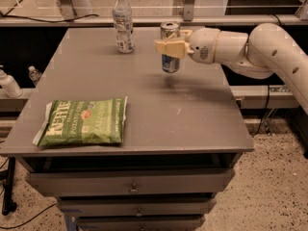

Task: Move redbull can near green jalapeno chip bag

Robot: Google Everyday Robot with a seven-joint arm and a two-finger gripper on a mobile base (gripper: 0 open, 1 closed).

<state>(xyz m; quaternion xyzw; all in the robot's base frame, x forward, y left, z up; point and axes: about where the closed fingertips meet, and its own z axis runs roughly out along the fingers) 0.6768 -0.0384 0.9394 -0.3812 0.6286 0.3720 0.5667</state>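
The redbull can will go down beside the green jalapeno chip bag's back corner [138, 112], on the side facing my gripper.
The redbull can [170, 61], slim and silver with a blue lower panel, is held upright a little above the grey table [144, 105], right of the middle toward the back. My gripper [169, 47] reaches in from the right and is shut on the can's upper half, with the tan fingers [166, 47] across its front. The green jalapeno chip bag [83, 121] lies flat at the front left of the table, well apart from the can.
A clear plastic bottle [123, 22] with a white cap stands at the back of the table, left of the can. Drawers [132, 186] sit under the table front. Small bottles [9, 83] show off the table's left side.
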